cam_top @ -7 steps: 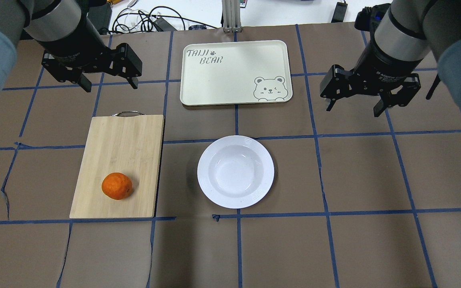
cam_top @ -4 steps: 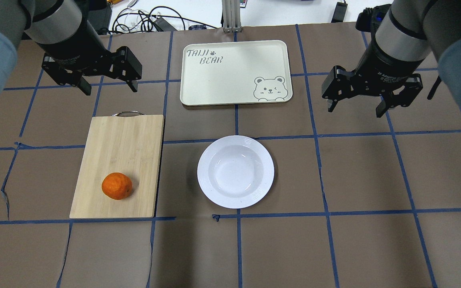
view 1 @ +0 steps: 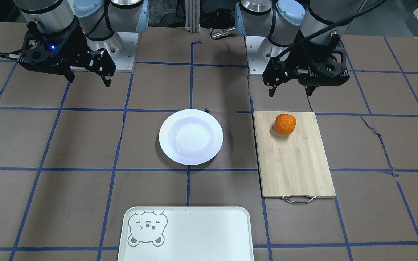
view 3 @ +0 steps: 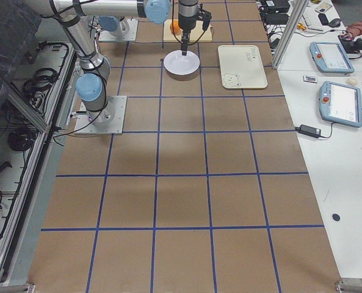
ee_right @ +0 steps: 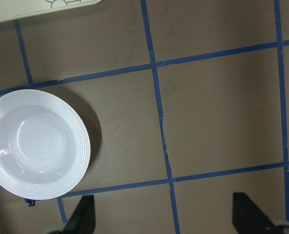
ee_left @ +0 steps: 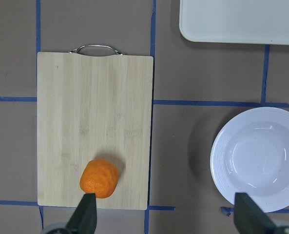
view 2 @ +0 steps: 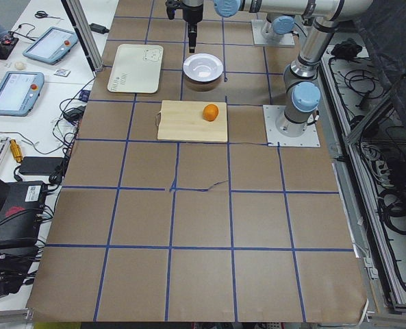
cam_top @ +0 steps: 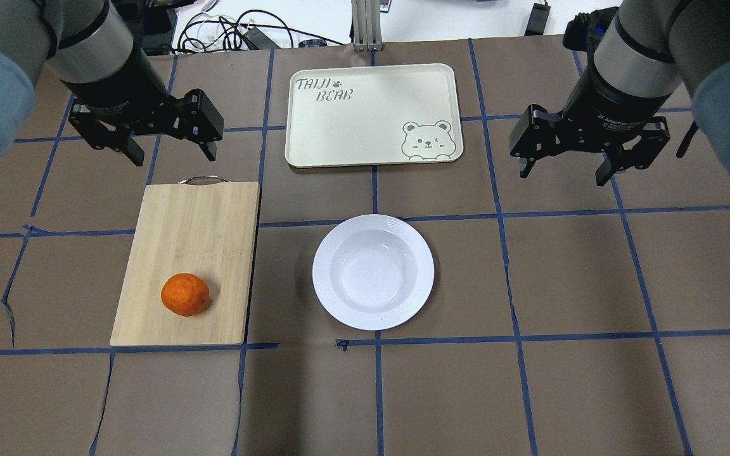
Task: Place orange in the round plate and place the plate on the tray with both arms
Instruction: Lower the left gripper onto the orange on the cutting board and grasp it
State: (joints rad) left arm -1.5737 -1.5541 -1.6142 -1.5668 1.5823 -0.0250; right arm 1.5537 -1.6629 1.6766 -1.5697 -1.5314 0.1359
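Observation:
Next, I move my left gripper to the orange on the cutting board and close it around the orange's middle (view 1: pixel 285 124) (ee_left: pixel 99 179).
The orange (cam_top: pixel 185 294) (view 1: pixel 285 123) (ee_left: pixel 100 178) lies on the near part of a bamboo cutting board (cam_top: pixel 187 263). An empty white round plate (cam_top: pixel 373 272) (view 1: pixel 191 136) (ee_right: pixel 37 144) sits at the table's middle. The cream tray (cam_top: pixel 372 114) (view 1: pixel 185 233) with a bear outline lies beyond it, nothing on it. My left gripper (cam_top: pixel 170 148) (view 1: pixel 290 91) hangs open high above the cutting board. On the other side my right gripper (cam_top: pixel 563 170) (view 1: pixel 87 79) hovers open, right of the tray.
The board's metal handle (cam_top: pixel 202 180) points toward the tray. Blue tape lines grid the brown table cover (cam_top: pixel 561 285). Cables (cam_top: pixel 232 31) lie past the far edge. In the side views, tablets (view 2: pixel 14 89) (view 3: pixel 339 104) rest on benches beside the table.
The left gripper has shifted slightly toward the cutting board. The right gripper has barely moved. Orange, plate and tray are where they were.

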